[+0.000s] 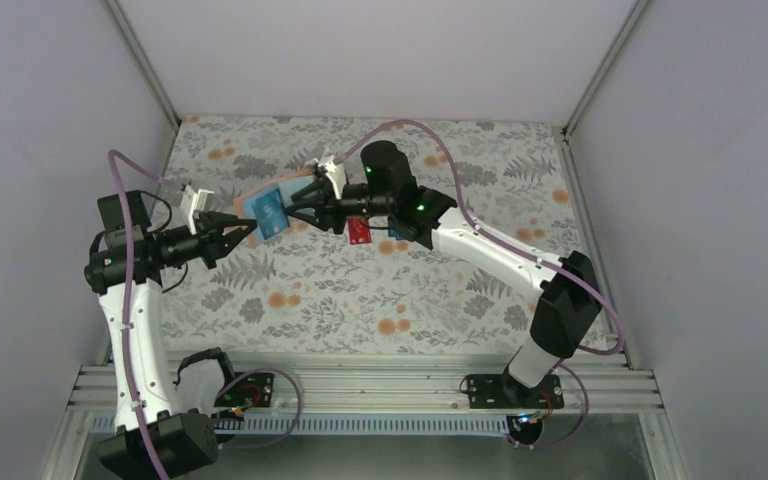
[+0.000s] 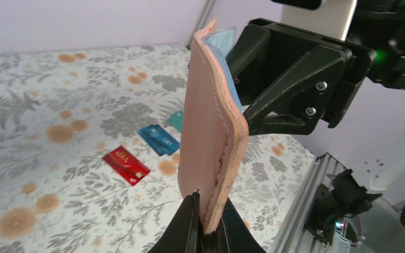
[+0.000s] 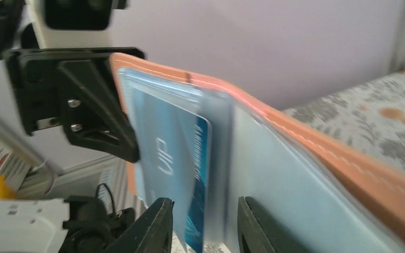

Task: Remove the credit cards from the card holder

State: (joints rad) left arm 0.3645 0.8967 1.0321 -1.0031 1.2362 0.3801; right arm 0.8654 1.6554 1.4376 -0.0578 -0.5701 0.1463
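I will let go of the card holder with my left gripper on the floral cloth [image 1: 287, 247] beside the red card, toward my left arm. The card holder is still upright above the table.
My left gripper [image 2: 208, 224] is shut on the bottom edge of the card holder [image 2: 211, 132] and holds it upright above the table. It also shows in the top view [image 1: 265, 212]. The holder is tan-pink outside and light blue inside [image 3: 295, 190]. A blue card [image 3: 198, 174] sits in a clear pocket inside it. My right gripper [image 3: 203, 232] is open, one finger on each side of that card's edge and not closed on it. A red card [image 2: 126, 165], a blue card [image 2: 159, 139] and a teal card [image 2: 176, 120] lie flat on the table.
The red card [image 1: 359, 231] lies under my right arm [image 1: 480, 245] in the top view. The table [image 1: 380, 290] has a floral cloth. White walls stand on three sides, and a metal rail [image 1: 360, 385] runs along the near edge.
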